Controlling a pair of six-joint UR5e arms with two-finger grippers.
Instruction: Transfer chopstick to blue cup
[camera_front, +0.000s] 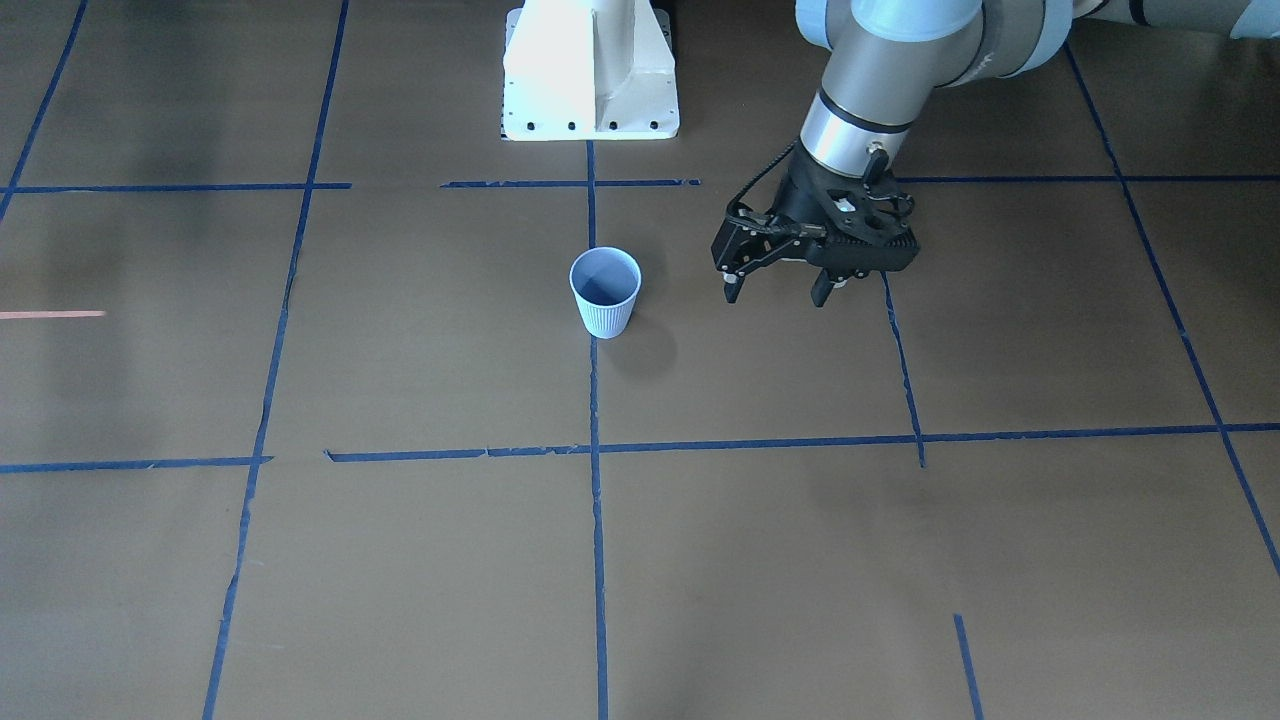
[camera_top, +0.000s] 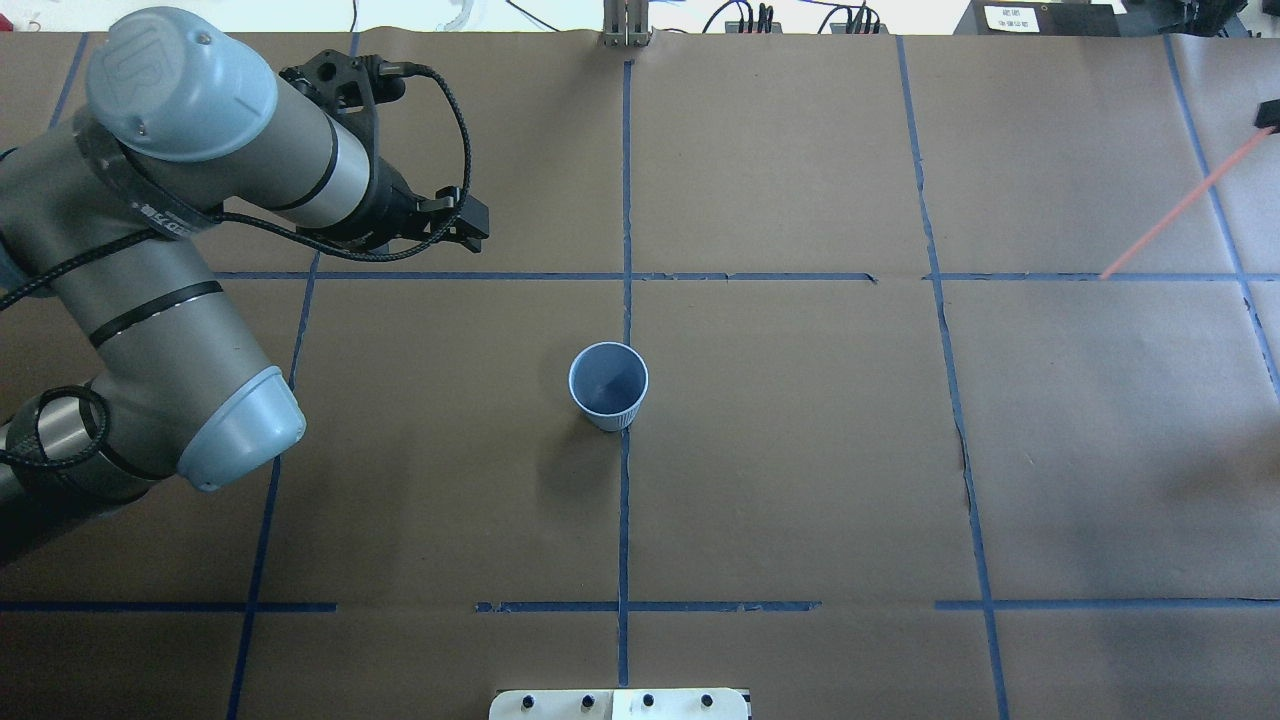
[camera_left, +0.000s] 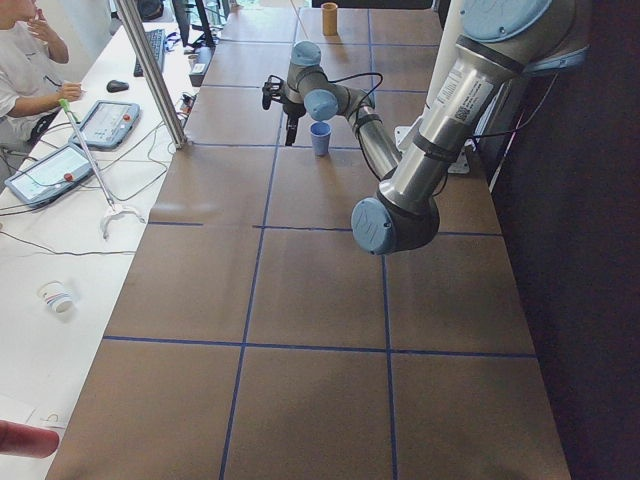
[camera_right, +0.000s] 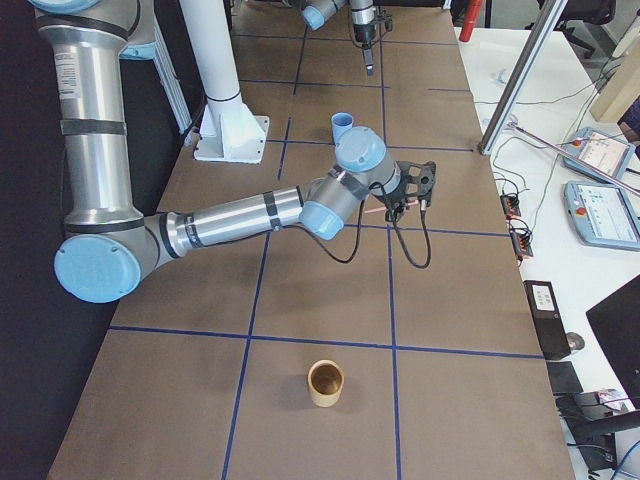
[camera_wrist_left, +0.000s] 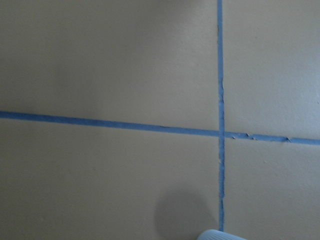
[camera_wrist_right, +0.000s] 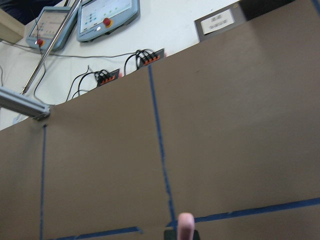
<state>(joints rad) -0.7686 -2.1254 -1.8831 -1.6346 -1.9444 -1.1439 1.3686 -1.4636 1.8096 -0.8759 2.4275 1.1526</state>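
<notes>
Next, I release the chopstick from my right gripper with the chopstick's tip inside the opening of the blue cup (camera_front: 606, 283).
The blue cup (camera_front: 605, 290) (camera_top: 608, 385) stands upright and empty near the table's middle, on a blue tape line. My left gripper (camera_front: 777, 291) (camera_top: 462, 224) hangs open above the table beside the cup, apart from it, with nothing between its fingers. Only the cup's ribbed lower side (camera_wrist_left: 220, 235) shows at the bottom of the left wrist view. The pinkish-orange chopstick (camera_top: 1180, 210) (camera_front: 50, 314) slants in the air at the table's right end, far from the cup. My right gripper (camera_top: 1266, 113) (camera_right: 410, 190) is shut on its outer end. Its tip (camera_wrist_right: 186, 224) points at the right wrist camera.
A tan cup (camera_right: 325, 383) stands near the table's right end. The white robot base (camera_front: 590, 70) sits at the back edge. Blue tape lines grid the brown table. A side bench holds pendants (camera_right: 600, 210) and cables, and a person (camera_left: 20, 60) sits there.
</notes>
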